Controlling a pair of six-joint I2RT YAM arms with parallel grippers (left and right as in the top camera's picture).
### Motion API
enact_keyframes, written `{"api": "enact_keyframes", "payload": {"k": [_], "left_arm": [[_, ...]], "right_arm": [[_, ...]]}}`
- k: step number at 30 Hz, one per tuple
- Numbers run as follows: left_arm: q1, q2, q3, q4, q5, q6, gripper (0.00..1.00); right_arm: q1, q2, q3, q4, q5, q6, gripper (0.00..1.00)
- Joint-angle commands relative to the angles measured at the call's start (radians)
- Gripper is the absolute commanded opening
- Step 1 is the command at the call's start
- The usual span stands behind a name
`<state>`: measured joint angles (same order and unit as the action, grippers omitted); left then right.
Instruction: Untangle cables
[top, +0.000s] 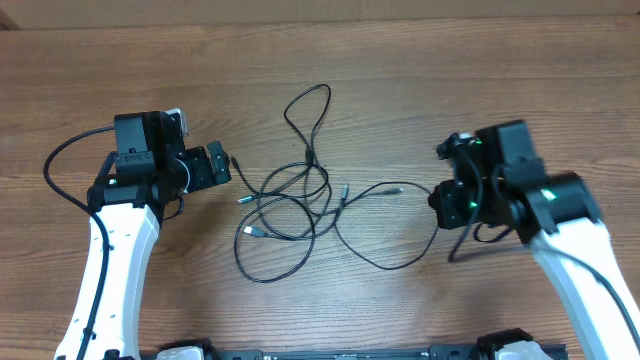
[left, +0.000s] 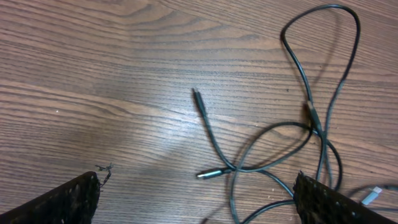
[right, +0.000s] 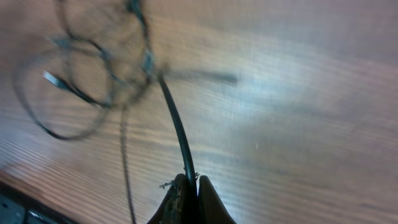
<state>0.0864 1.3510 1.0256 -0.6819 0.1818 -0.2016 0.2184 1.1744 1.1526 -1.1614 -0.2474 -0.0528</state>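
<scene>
My right gripper is going to let go of the cable on the bare wood (top: 600, 125) beyond its own outer side, far away from the tangle.
Thin black cables (top: 300, 195) lie in tangled loops at the middle of the wooden table, with one long loop (top: 310, 110) reaching toward the back. In the left wrist view the cables (left: 311, 118) lie ahead and to the right, and a silver-tipped plug (left: 208, 173) lies between my fingers' line. My left gripper (top: 222, 165) is open and empty, just left of the tangle. My right gripper (top: 440, 198) is shut on a cable (right: 177, 127) at the tangle's right side; the held strand runs from the fingertips (right: 189, 183) back to the loops (right: 93, 74).
The wooden table (top: 400, 80) extends all around. Thicker black arm wires (top: 60, 165) loop beside the left arm. The table's front edge with dark fittings (top: 350, 352) runs along the bottom.
</scene>
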Motion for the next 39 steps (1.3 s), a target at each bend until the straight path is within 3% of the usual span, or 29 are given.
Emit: {"api": "enact_keyframes", "payload": {"k": [1,6,14,23,32,39], "left_arm": [[-0.002,-0.009,0.004,0.002,-0.009,0.022,1.0],[-0.002,-0.009,0.004,0.002,-0.009,0.022,1.0],[-0.002,-0.009,0.004,0.002,-0.009,0.022,1.0],[-0.002,-0.009,0.004,0.002,-0.009,0.022,1.0],[-0.002,-0.009,0.004,0.002,-0.009,0.022,1.0],[-0.002,-0.009,0.004,0.002,-0.009,0.022,1.0]], "right_arm": [[0.007,-0.108,0.069,-0.001,0.007,-0.001,0.04],[0.007,-0.236,0.117,0.034,0.01,-0.005,0.04],[0.007,-0.369,0.121,0.225,0.0,-0.004,0.04],[0.007,-0.374,0.121,0.503,-0.227,0.017,0.04],[0.007,-0.374,0.121,0.73,-0.226,0.088,0.04],[0.006,-0.362,0.12,0.737,-0.111,0.088,0.04]]}}
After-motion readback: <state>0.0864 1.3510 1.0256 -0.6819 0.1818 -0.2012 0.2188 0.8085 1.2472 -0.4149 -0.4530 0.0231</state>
